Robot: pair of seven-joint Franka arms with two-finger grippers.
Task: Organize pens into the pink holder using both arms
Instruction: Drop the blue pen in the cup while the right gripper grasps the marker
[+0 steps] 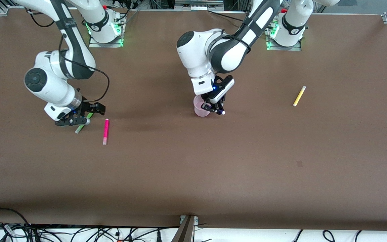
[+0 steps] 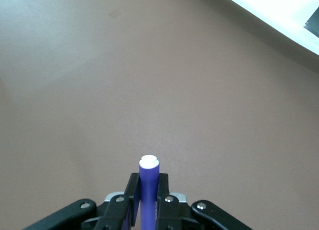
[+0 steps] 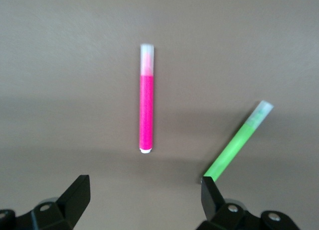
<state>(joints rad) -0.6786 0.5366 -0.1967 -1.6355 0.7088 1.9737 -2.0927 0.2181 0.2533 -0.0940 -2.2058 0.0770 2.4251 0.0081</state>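
Note:
The magenta pen is next for my right gripper, which should go to it and close on its body near the end (image 1: pixel 106 122) (image 3: pixel 146 136) opposite its pale cap.
My left gripper (image 1: pixel 217 109) is shut on the dark purple pen (image 1: pixel 223 112) and holds it just beside the rim of the pink holder (image 1: pixel 200 108), which stands mid-table. In the left wrist view the purple pen (image 2: pixel 148 172) sticks out between the shut fingers, white end first. My right gripper (image 1: pixel 82 116) is open and low over the lime green pen (image 1: pixel 80 128). The magenta pen (image 1: pixel 105 131) lies on the table beside it. In the right wrist view the magenta pen (image 3: pixel 146 110) lies ahead of the open gripper (image 3: pixel 144 185), and the green pen (image 3: pixel 237 145) runs out from one fingertip. The yellow pen (image 1: pixel 299 96) lies toward the left arm's end.
The brown table (image 1: pixel 193 174) stretches wide nearer the front camera. Cables lie along the table's front edge (image 1: pixel 79 232). The arms' bases stand at the back.

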